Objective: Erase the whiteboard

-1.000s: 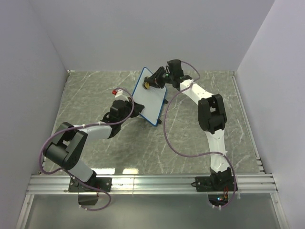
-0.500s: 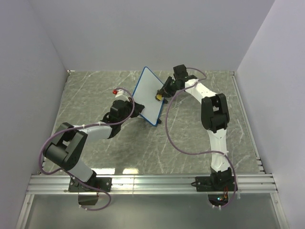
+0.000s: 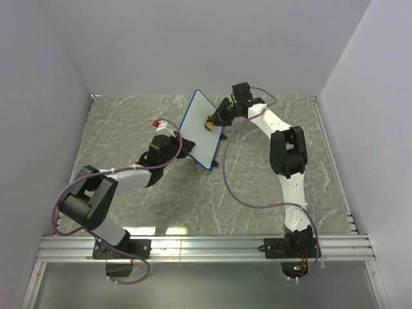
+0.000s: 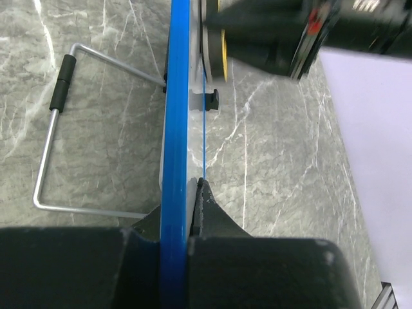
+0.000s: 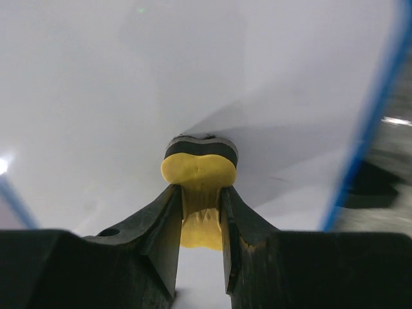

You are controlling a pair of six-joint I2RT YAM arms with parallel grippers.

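The yellow eraser will go down from my right gripper onto the bare grey table (image 3: 258, 174) to the right of the whiteboard.
The whiteboard (image 3: 201, 132), white with a thin blue frame, stands tilted at mid-table. My left gripper (image 3: 183, 147) is shut on its lower left edge; in the left wrist view the blue frame (image 4: 176, 129) runs between the jaws of that gripper (image 4: 187, 193). My right gripper (image 3: 216, 120) is shut on a yellow eraser with a black pad (image 3: 210, 125) and presses it against the board's face. In the right wrist view the eraser (image 5: 198, 170) sits squeezed in the gripper (image 5: 201, 193) against the white board surface (image 5: 96, 96). No scribble shows there.
The board's wire stand (image 4: 55, 129) with a black sleeve lies on the grey marbled table (image 3: 129, 122) behind the board. Grey walls close the back and both sides. A metal rail (image 3: 206, 246) runs along the near edge.
My right gripper with the eraser has moved down and right across the board's face, then slightly up and left. The left gripper and board stay put.
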